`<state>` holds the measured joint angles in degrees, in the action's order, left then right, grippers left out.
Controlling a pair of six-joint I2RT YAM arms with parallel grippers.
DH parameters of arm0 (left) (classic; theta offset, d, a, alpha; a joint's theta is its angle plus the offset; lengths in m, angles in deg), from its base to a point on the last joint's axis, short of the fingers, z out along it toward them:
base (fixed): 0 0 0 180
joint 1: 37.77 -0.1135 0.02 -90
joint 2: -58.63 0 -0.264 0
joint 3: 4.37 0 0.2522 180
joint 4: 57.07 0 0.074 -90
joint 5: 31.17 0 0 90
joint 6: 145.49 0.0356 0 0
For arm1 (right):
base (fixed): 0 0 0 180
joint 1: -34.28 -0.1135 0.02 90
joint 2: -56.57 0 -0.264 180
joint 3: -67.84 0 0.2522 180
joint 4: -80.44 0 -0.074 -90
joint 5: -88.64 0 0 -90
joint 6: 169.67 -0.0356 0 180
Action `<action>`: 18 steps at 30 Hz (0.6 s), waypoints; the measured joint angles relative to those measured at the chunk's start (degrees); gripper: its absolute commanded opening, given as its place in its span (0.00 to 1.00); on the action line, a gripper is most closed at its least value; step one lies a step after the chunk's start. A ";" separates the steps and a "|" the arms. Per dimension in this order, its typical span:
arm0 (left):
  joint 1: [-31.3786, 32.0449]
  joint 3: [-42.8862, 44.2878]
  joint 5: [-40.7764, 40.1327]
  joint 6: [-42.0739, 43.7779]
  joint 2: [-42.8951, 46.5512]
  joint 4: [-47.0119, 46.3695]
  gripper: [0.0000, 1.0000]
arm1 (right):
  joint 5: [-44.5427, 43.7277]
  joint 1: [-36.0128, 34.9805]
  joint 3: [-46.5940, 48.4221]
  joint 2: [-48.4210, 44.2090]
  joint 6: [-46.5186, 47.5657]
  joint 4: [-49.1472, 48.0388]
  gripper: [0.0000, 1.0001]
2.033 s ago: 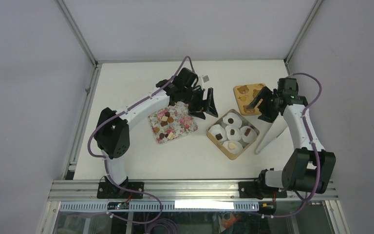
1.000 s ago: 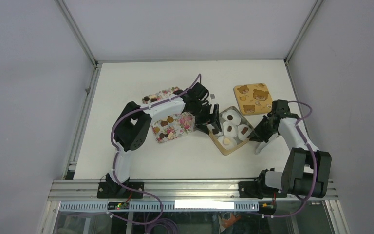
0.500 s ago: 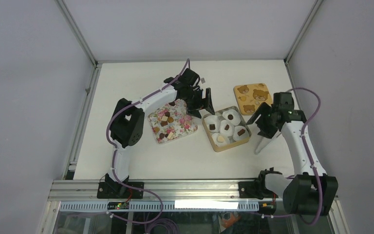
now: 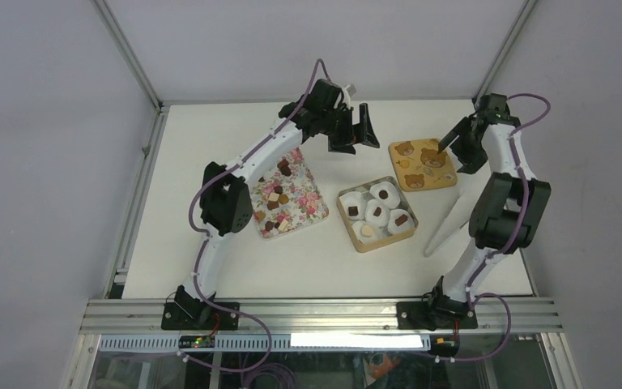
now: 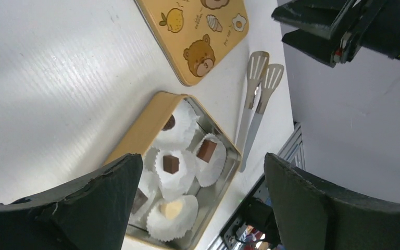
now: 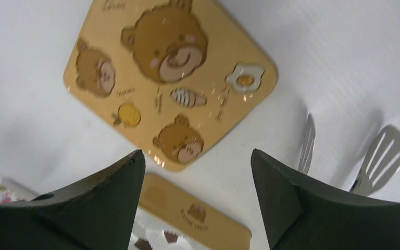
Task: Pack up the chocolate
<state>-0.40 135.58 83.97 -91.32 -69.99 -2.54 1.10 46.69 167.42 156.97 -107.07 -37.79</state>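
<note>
The robot's right gripper will close on the near edge [image 4: 451, 164] [image 6: 241, 29] of the bear-print lid, between the big bear and the fried egg, to cover the tin.
The chocolate shows as small dark and tan pieces on the pink floral tray [image 4: 311, 211] and in white paper cups inside the open gold tin [image 4: 355, 241]. In the left wrist view the tin [image 5: 145, 123] holds several cups, with a dark piece [image 5: 171, 163], a brown piece [image 5: 206, 150] and a cream piece [image 5: 171, 209]. My left gripper [image 4: 358, 130] is open and empty, raised over the table's far middle, well beyond the tin. My right gripper [image 4: 456, 151] is open and empty above the bear-print lid [image 4: 423, 164]. Both are also open in the wrist views: left [image 5: 200, 159], right [image 6: 198, 156].
The bear-print lid lies flat right of the tin's far side, seen in both wrist views [image 5: 198, 36] [image 6: 172, 78]. Metal tongs [image 4: 449, 227] lie on the table right of the tin [image 5: 254, 104] [image 6: 380, 156]. Grey walls enclose the table.
Both arms have drawn back from the tin and moved toward the far side. The left gripper left the tin's left edge; the right gripper now hangs over the lid.
</note>
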 measured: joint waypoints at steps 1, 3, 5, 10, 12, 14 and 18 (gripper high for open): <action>-0.22 1.07 0.15 -0.55 -1.70 -0.57 0.91 | 0.09 1.01 1.73 2.71 0.04 0.07 0.78; -0.72 1.97 0.72 -1.53 -4.83 -1.55 0.91 | 0.17 3.17 5.66 8.20 0.04 0.26 0.79; -1.60 2.01 1.33 -2.62 -7.28 -2.10 0.91 | 0.24 4.68 9.55 13.11 0.07 0.59 0.80; -5.46 2.01 3.48 -5.42 -11.96 -3.39 0.90 | 0.31 6.08 16.59 21.77 0.11 1.18 0.80; -6.86 2.01 4.17 -6.21 -12.90 -3.80 0.90 | 0.70 5.92 17.88 24.02 0.11 1.18 0.81; -8.35 2.01 5.14 -6.88 -13.51 -4.42 0.90 | 1.75 5.84 17.99 25.44 0.09 1.25 0.81; -9.27 2.03 6.71 -7.34 -14.36 -5.20 0.90 | 5.42 5.70 17.20 26.73 -0.17 0.59 0.81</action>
<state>-9.67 137.62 90.68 -98.67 -84.35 -7.74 6.52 52.39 184.62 183.70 -107.24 -37.20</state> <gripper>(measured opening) 0.903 0.809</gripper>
